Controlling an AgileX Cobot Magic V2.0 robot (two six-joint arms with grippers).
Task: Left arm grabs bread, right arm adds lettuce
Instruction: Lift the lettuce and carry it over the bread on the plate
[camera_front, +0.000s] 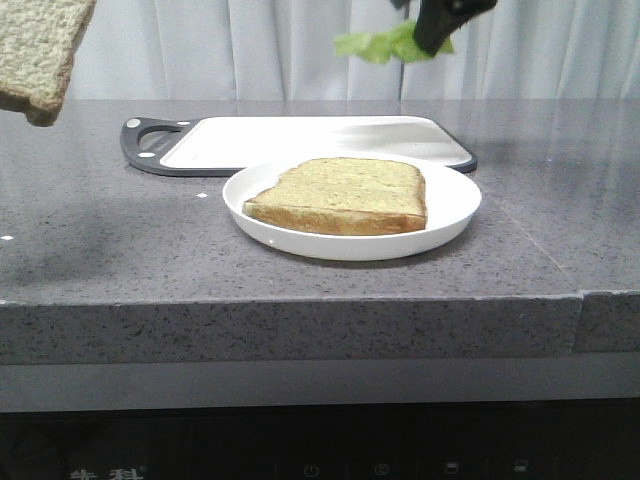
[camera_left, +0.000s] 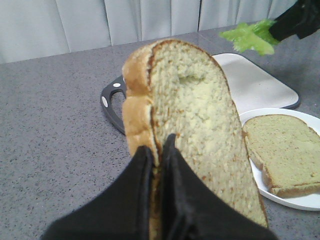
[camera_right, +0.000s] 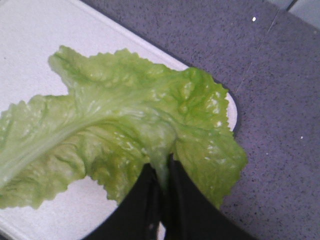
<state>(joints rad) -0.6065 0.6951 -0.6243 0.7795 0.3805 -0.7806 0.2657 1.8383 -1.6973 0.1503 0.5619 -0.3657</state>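
My right gripper has the lettuce, held high above the cutting board now. It will let go of it on the far half of the bread slice (camera_front: 350, 169) on the white plate.
My left gripper (camera_left: 159, 150) is shut on the crust edge of the bread (camera_left: 195, 120), a thick toasted slice held on edge in the air; it shows at the top left of the front view (camera_front: 40, 55), where the gripper itself is out of frame. My right gripper (camera_right: 162, 167) is shut on the lettuce (camera_right: 115, 135), a bright green ruffled leaf held high above the cutting board; it shows in the front view (camera_front: 385, 44) under the black gripper (camera_front: 432, 35) and in the left wrist view (camera_left: 250, 37).
A white plate (camera_front: 455, 215) in mid-table holds a second bread slice (camera_front: 345, 195), also in the left wrist view (camera_left: 285, 155). A white cutting board with a dark rim (camera_front: 300, 140) lies behind it. Grey speckled counter (camera_front: 100, 240), white curtain behind.
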